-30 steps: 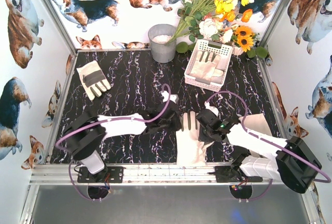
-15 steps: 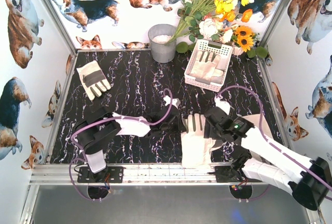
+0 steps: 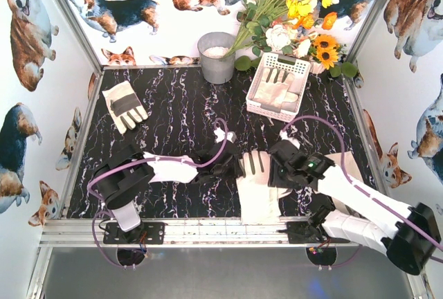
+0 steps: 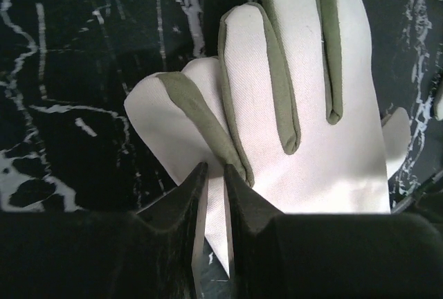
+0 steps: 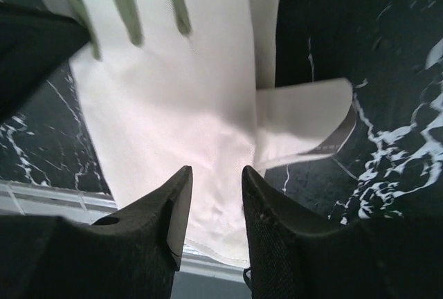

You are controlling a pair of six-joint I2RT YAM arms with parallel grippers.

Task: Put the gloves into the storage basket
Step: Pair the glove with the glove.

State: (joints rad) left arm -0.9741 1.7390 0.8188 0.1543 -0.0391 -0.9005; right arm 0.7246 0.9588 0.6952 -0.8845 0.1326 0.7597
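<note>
My left gripper is holding the cream glove below its spread outer finger, so I should open and grip that finger nearer its tip [image 4: 147, 100] to straighten it.
A cream glove with grey finger panels [image 3: 257, 192] lies at the front middle of the table, cuff over the front edge. My left gripper [image 3: 235, 167] is at its left finger side, and in the left wrist view my left gripper [image 4: 214, 171] is shut on the edge of this glove [image 4: 311, 126]. My right gripper [image 3: 277, 173] is at its right side, and in the right wrist view my right gripper [image 5: 216, 174] hangs open over the cuff of the glove [image 5: 180, 105]. The white storage basket [image 3: 271, 112] at the back right holds gloves [image 3: 277, 90]. Another glove [image 3: 124, 105] lies at the left.
A cream glove [image 3: 349, 166] lies partly under my right arm. A grey metal bucket [image 3: 217, 57] stands at the back middle, with a bunch of flowers [image 3: 291, 8] beside the basket. A metal rail [image 3: 208, 230] runs along the front edge.
My right arm rose and moved slightly to the right and then came back left over the glove. The glove shifted slightly right and then back left. My left gripper stayed at the glove's left edge.
</note>
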